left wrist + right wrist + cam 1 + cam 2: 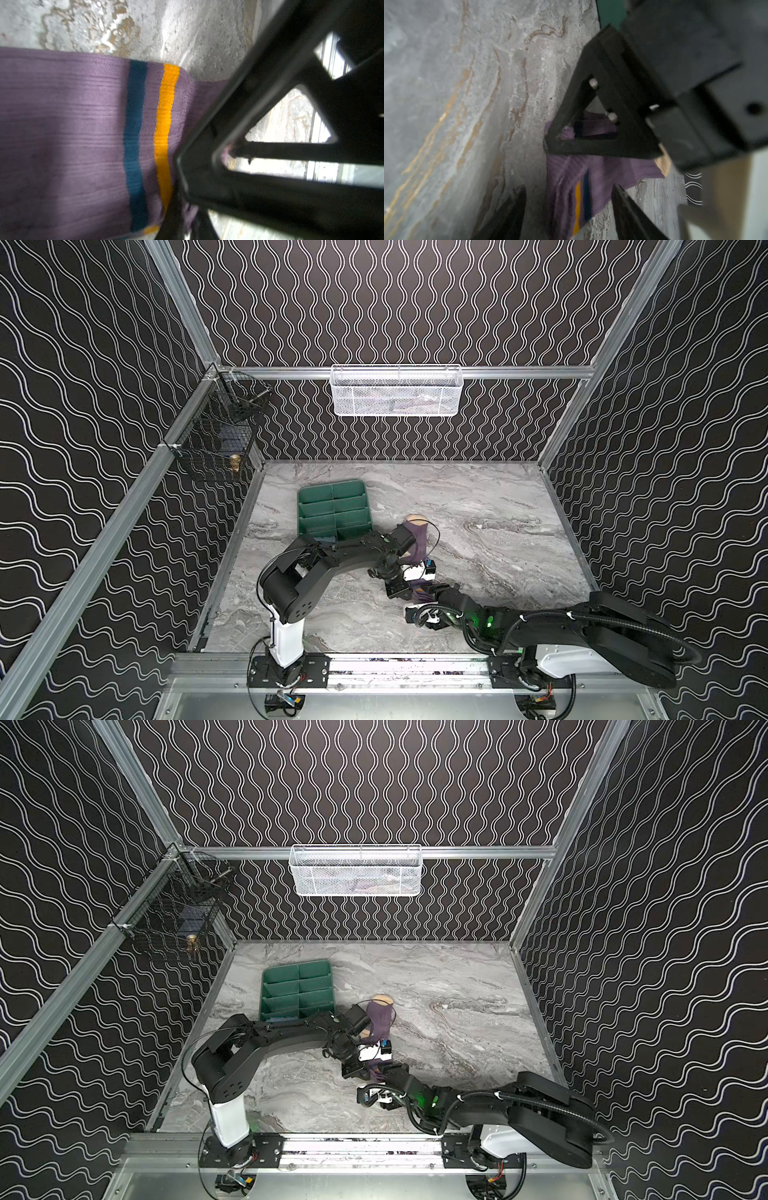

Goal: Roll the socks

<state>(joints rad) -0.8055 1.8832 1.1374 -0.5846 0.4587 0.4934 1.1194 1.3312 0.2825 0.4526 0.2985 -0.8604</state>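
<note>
The left gripper pinches the cuff and crowds the right gripper there, so the right gripper needs to take the cuff's edge (560,198) and the left gripper needs to back off.
The purple sock (417,541) (380,1019) lies on the marble table with its tan toe (415,517) toward the back. Its navy and orange stripes fill the left wrist view (62,124). My left gripper (400,590) (187,216) reaches across the middle and is shut on the sock's striped cuff end. My right gripper (428,592) (571,214) is open, one finger on each side of the cuff (571,182) and close against the left gripper. A blue scrap (325,538) shows at the tray's near edge; whether it is the other sock I cannot tell.
A green divided tray (332,489) (297,965) sits at the back left of the table, just behind the left arm. A white mesh basket (395,389) hangs on the back wall and black wire baskets (216,439) on the left wall.
</note>
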